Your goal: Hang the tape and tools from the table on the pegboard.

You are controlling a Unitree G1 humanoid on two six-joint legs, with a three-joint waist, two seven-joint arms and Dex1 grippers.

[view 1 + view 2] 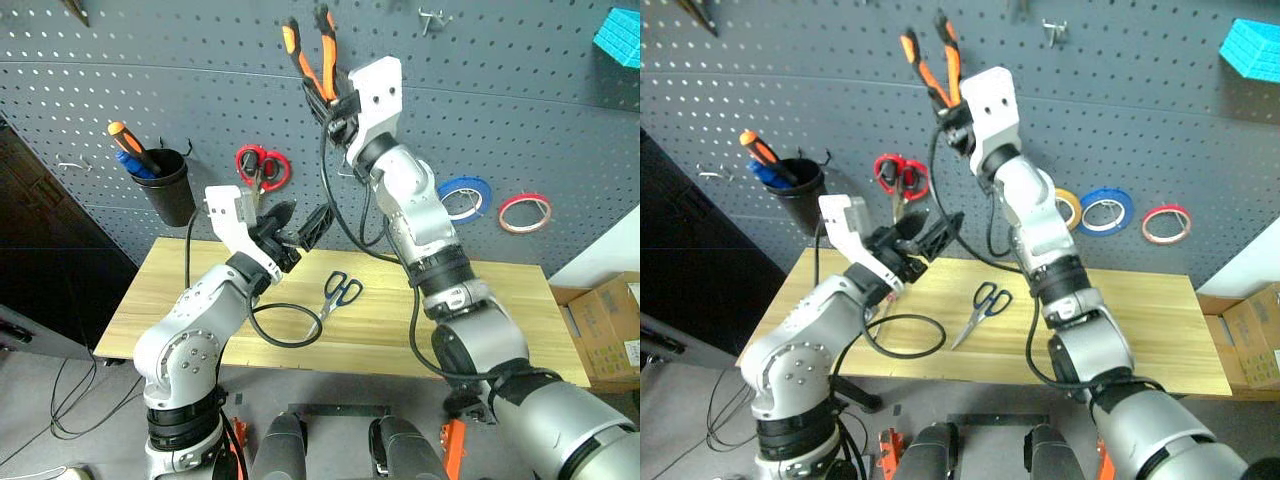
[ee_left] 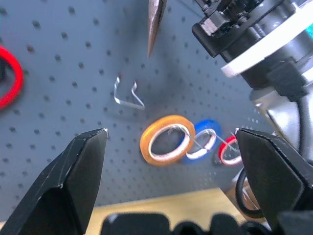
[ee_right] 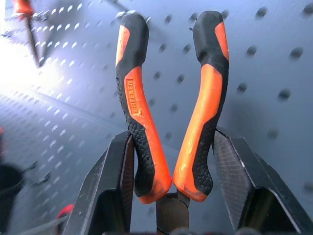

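The robot's right gripper will release the pliers on the bare hook (image 1: 355, 165) between the red-handled scissors and the blue roll. The pliers are raised high against the pegboard now.
My right gripper (image 1: 335, 100) is raised high against the dark grey pegboard (image 1: 500, 90), shut on the orange-and-black pliers (image 3: 137, 112). Their handles stick up past the fingers, and the steel nose (image 2: 154, 29) points down. My left gripper (image 1: 300, 222) hovers open and empty above the table (image 1: 515, 285), facing the board. The dark-handled scissors (image 1: 340, 292) lie on the wood in front of it. The red-pink tape (image 1: 525, 212) hangs on the board at the right. A red handle with a thin shaft (image 3: 22, 7) hangs on the board further left.
A blue roll (image 1: 465, 195) and a yellow roll (image 1: 1068, 207) hang beside the red-pink tape. Red-handled scissors (image 1: 262, 167) and a black cup (image 1: 170, 190) holding an orange-and-black screwdriver hang at the left. A bare hook (image 2: 127, 95) sits below the pliers. A cardboard box (image 1: 610, 320) stands at the right.
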